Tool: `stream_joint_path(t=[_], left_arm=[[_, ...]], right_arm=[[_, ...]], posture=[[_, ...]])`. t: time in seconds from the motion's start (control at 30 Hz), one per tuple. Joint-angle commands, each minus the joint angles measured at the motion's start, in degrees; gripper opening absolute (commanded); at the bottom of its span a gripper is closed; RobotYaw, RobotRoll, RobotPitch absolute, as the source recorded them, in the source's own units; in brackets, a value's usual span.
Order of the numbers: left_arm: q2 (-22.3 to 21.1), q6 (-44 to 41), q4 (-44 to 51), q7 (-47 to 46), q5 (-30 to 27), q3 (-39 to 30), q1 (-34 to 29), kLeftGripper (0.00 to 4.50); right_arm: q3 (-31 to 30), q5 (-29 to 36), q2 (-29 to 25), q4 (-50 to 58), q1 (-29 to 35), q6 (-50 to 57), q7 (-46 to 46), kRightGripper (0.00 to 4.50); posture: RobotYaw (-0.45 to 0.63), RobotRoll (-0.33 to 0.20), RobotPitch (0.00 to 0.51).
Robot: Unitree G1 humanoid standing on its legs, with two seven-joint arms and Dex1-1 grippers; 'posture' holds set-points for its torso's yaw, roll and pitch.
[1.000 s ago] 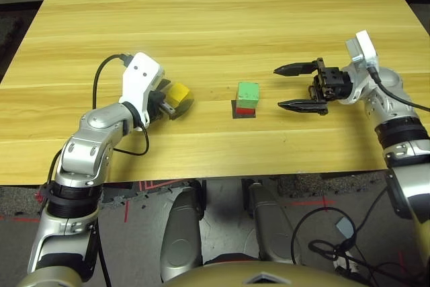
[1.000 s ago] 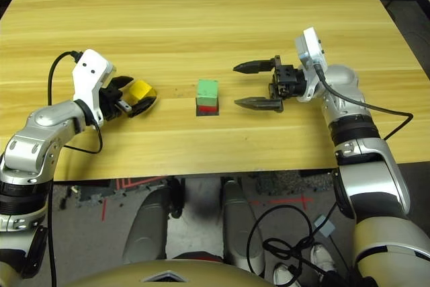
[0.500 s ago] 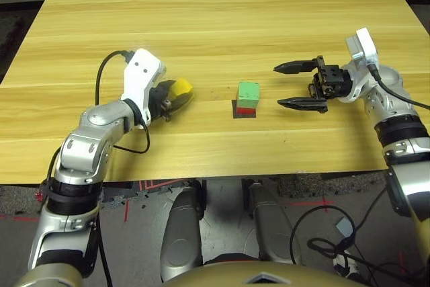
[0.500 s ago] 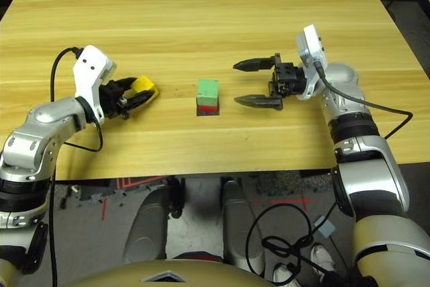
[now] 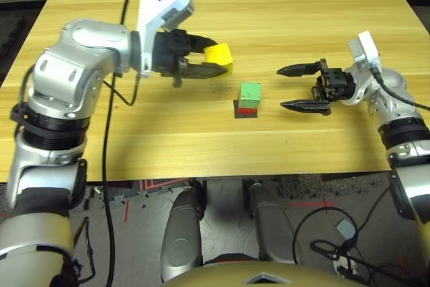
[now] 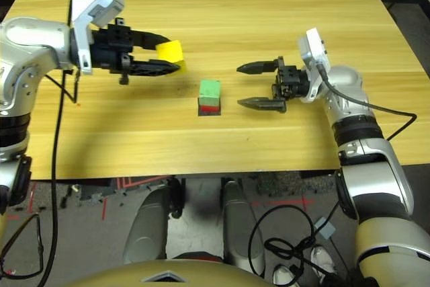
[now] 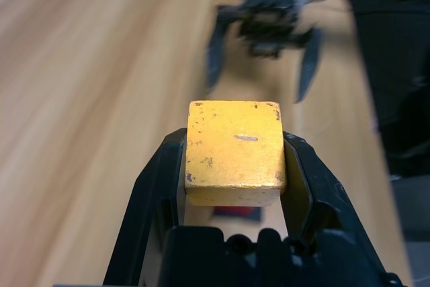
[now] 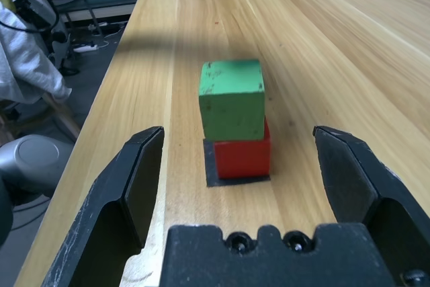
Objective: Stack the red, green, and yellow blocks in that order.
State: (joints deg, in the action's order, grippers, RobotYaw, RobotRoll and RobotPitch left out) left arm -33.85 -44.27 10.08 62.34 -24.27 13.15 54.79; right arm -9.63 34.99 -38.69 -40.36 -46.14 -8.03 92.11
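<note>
My left gripper should release the yellow block onto the top side of the green block (image 5: 250, 88), so that it is set down there above the black patch. The yellow block now hangs to the left of the stack.
The green block (image 5: 250, 91) sits on the red block (image 5: 246, 107) at mid-table, and the two form a small stack. The yellow block (image 5: 218, 53) hangs in the air to the left of the stack and a little beyond it, with my left gripper (image 5: 220, 56) shut on it. In the left wrist view the yellow block (image 7: 234, 151) is squeezed between both black fingers. To the right of the stack my right gripper (image 5: 282, 88) stands open at block height, empty. Its wrist view looks straight at the green block (image 8: 232, 97) and the red block (image 8: 242, 157).
A flat black square patch (image 5: 239, 113) lies under the red block. The wooden table (image 5: 201, 146) is bare around the stack, with its front edge close to me. A black cable (image 5: 107, 146) hangs from my left arm over the table's front left.
My left gripper shut on the yellow block, lifted it off the table at the left and carried it up and right toward the stack. The right gripper stayed put.
</note>
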Motion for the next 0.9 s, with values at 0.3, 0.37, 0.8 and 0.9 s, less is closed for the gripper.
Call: stream_joint_path(t=[0.3, 0.37, 0.8, 0.9], left_arm=[[3.77, 8.57, -6.69, 2.38, 5.13, 5.29, 1.26, 2.07], [3.72, 8.91, -7.40, 2.66, 5.66, 5.50, 1.33, 2.07], [4.11, 9.74, -8.13, 4.09, 7.21, 5.57, 0.80, 2.07], [4.46, 9.72, -8.46, 4.08, 7.39, 5.51, 0.83, 2.07]], right_arm=[[3.46, -0.65, -0.86, 3.83, 3.07, 1.85, 0.39, 4.50], [3.75, -0.82, -0.89, 4.25, 3.39, 2.05, 0.39, 4.50], [5.03, -1.59, -0.21, 4.95, 3.67, 2.85, 0.39, 4.50], [5.13, -1.62, -0.22, 5.09, 3.77, 2.98, 0.39, 4.50]], posture=[[0.06, 0.005, 0.257], [0.05, 0.005, 0.257], [0.05, 0.004, 0.268], [0.05, 0.002, 0.269]])
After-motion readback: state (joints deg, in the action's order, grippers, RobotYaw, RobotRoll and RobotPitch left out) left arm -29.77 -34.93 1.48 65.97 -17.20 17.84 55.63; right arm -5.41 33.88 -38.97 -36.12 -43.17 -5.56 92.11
